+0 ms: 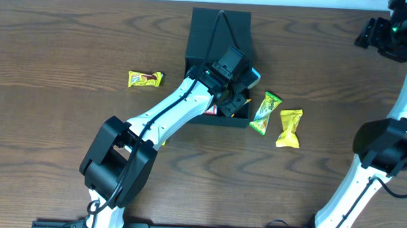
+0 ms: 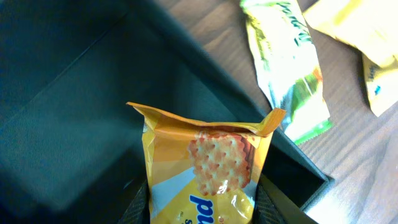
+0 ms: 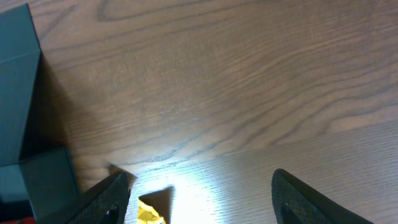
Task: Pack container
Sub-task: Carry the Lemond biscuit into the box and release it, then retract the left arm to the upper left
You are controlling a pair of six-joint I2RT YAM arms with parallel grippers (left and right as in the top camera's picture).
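Next, my left gripper lets go of the yellow-orange cracker packet inside the container's front corner [image 1: 240, 111] [image 2: 227, 149] closest to the green packet.
The dark teal container [image 1: 219, 32] stands open at mid-table, its lid tipped up at the far side. My left gripper [image 1: 233, 95] hangs over its near right corner, shut on a yellow-orange cracker packet [image 2: 208, 168]. The packet sits between the two fingers [image 2: 138, 205], above the box's dark inside [image 2: 74, 112]. My right gripper [image 1: 380, 32] is far off at the back right corner, open, with bare table between its fingers [image 3: 106, 199].
A green packet [image 1: 265, 111] and a yellow packet [image 1: 289, 127] lie just right of the box. Another yellow packet [image 1: 145, 78] lies to its left. Something red [image 1: 211, 111] shows inside the box by the front wall.
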